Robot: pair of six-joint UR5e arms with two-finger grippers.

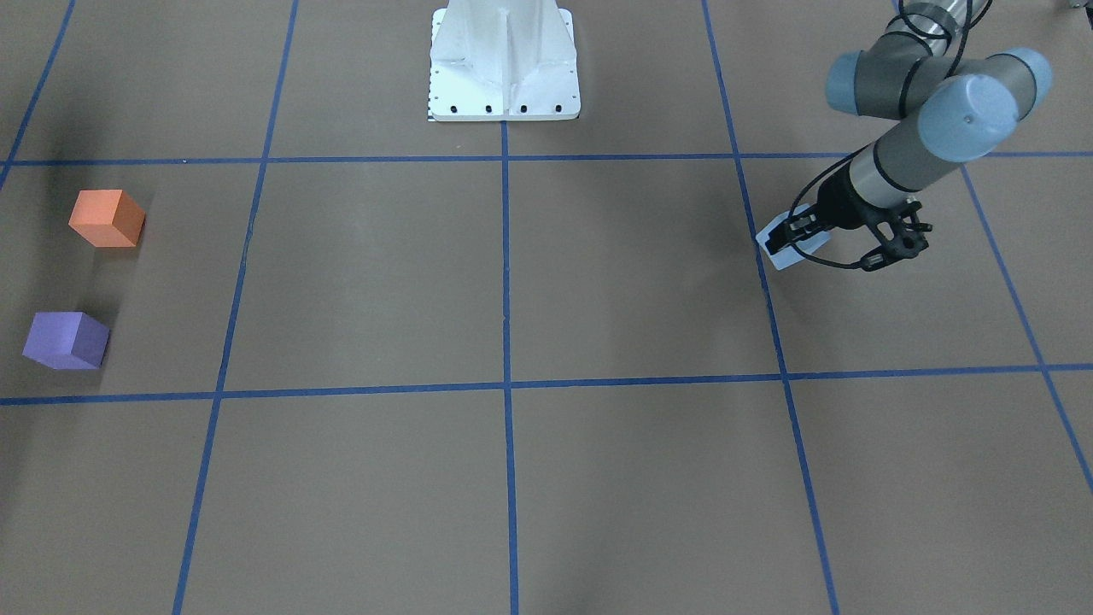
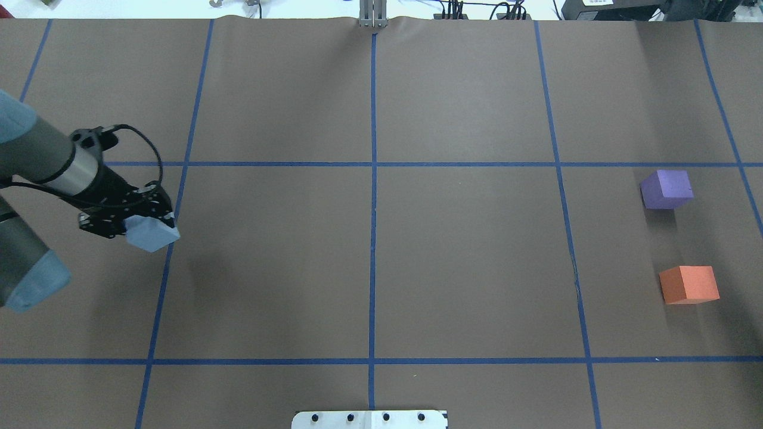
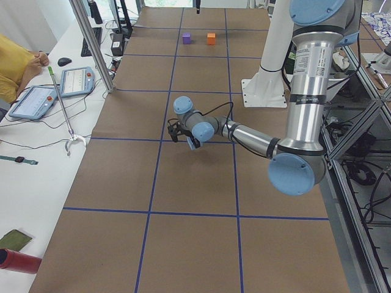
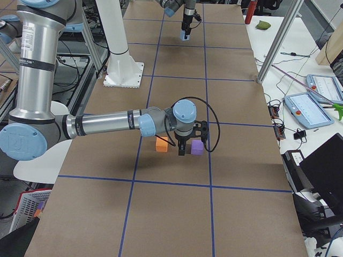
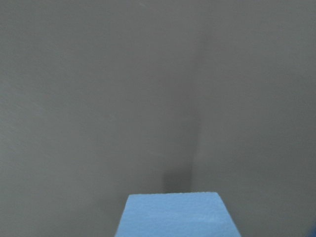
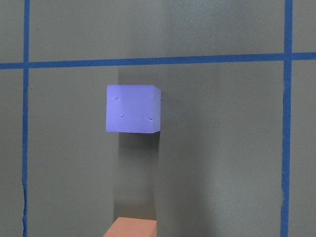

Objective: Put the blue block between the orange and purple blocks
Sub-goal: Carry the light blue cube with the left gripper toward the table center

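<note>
My left gripper is going to set the blue block down. It will let go near the middle of the tape square (image 1: 385, 255) beside the orange and purple blocks.
My left gripper (image 2: 147, 225) is shut on the light blue block (image 2: 154, 236) and holds it tilted above the table's left side. The block also shows in the front view (image 1: 781, 254) and at the bottom of the left wrist view (image 5: 177, 215). The purple block (image 2: 666, 189) and the orange block (image 2: 688, 284) sit apart on the far right, with a gap between them. My right gripper (image 4: 183, 148) shows only in the exterior left and right views, hovering beyond those two blocks; it is open. The right wrist view shows the purple block (image 6: 133, 108) and the orange block's edge (image 6: 132, 228).
Blue tape lines (image 2: 373, 164) divide the brown table into squares. The white robot base (image 1: 504, 64) stands at the table's robot-side edge. A side table with tablets (image 3: 36, 97) and a person lies along the long edge across from the robot base.
</note>
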